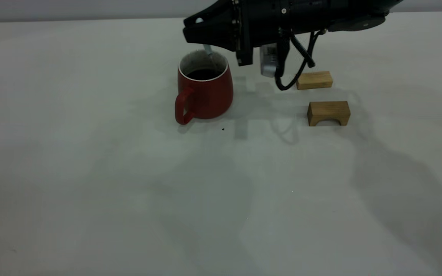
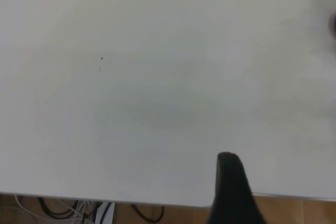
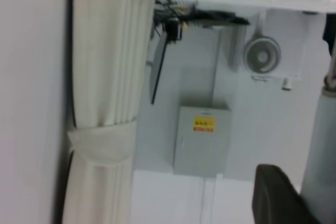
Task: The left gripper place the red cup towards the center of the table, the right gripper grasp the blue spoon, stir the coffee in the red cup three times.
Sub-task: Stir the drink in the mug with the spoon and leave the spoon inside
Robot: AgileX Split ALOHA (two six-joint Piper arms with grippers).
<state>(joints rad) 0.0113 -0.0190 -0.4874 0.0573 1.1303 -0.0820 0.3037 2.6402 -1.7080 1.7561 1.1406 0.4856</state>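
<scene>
My right gripper will release the blue spoon in the dark coffee inside the red cup (image 1: 213, 72).
The red cup (image 1: 204, 92) stands upright near the middle of the table (image 1: 90, 172), its handle turned toward the front left. Dark coffee (image 1: 204, 73) fills it partway. My right gripper (image 1: 195, 27) hovers just above the cup's far rim, shut on the blue spoon (image 1: 208, 50), whose grey neck slants down into the cup. In the right wrist view the spoon's pale handle (image 3: 321, 145) rises beside one dark finger (image 3: 273, 195). The left gripper (image 2: 229, 182) is out of the exterior view; its wrist view shows it over bare tabletop near an edge.
Two tan wooden blocks lie right of the cup: a flat one (image 1: 314, 80) behind and an arched one (image 1: 329, 113) in front. A small dark speck (image 1: 223, 129) sits by the cup's base. The right arm's cable (image 1: 294, 76) hangs low near the flat block.
</scene>
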